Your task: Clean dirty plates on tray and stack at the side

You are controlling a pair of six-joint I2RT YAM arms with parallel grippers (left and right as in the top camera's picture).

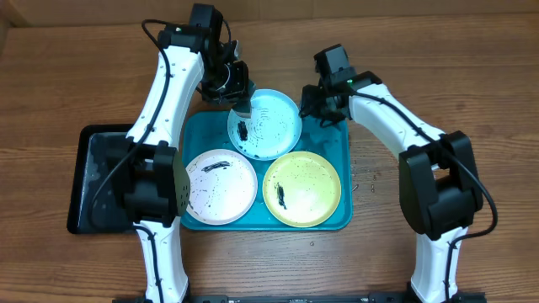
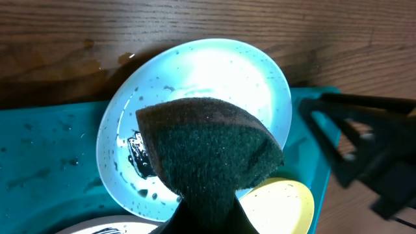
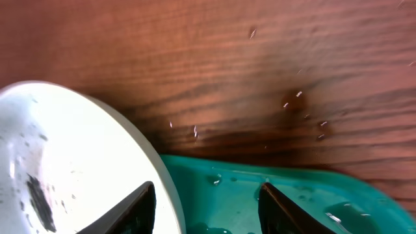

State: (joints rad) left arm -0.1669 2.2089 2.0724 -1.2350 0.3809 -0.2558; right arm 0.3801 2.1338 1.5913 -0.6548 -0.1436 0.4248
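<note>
My left gripper has the dark green sponge. It will let go of it on the middle of the light blue plate [image 1: 266, 129] [image 2: 198, 137], beside the black smear.
The turquoise tray [image 1: 337, 151] holds three plates: light blue [image 1: 274, 126] at the back, white [image 1: 219, 189] front left, yellow-green [image 1: 303, 192] front right, each with black smears. My left gripper [image 1: 239, 99] is shut on a dark green sponge [image 2: 214, 149] and holds it over the left part of the light blue plate [image 2: 195, 65], next to a black smear [image 2: 140, 156]. My right gripper [image 3: 208, 208] is open at that plate's right rim [image 3: 162, 175]. One finger is over the plate and the other over the tray floor [image 3: 312, 201].
A smaller black tray [image 1: 93, 181] lies left of the turquoise tray, partly under the left arm. Water drops and specks dot the wooden table [image 1: 366, 172] right of the tray. The right gripper shows as a dark shape [image 2: 364, 149] in the left wrist view.
</note>
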